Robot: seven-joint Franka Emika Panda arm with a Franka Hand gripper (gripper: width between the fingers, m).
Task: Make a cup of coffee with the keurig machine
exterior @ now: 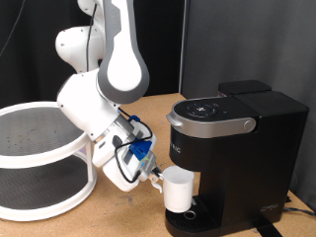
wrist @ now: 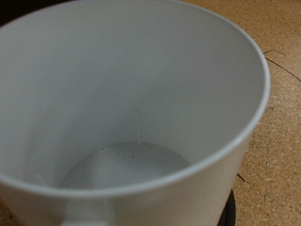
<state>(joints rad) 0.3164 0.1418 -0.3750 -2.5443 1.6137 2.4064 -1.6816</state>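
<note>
My gripper has the white cup, which is still a little above the tray now. It will lower the cup and then let go of it on the round drip tray (exterior: 182,222) under the keurig machine's brew head.
The black keurig machine (exterior: 240,138) stands at the exterior view's right, its silver-grey lid handle (exterior: 210,123) down. The white cup (exterior: 179,190) is upright a little above the round drip tray (exterior: 197,221) under the brew head. My gripper (exterior: 156,178) is at the cup's left side, with its fingertips against or right next to the cup near its rim. In the wrist view the cup (wrist: 132,104) fills the frame from above and is empty inside. Part of its handle (wrist: 80,222) shows at the frame's edge. No fingers show there.
A white round two-tier rack (exterior: 39,163) stands on the brown table at the exterior view's left. A thin dark cable (exterior: 294,207) lies by the machine's base at the right. A bare tabletop (wrist: 277,104) shows beside the cup.
</note>
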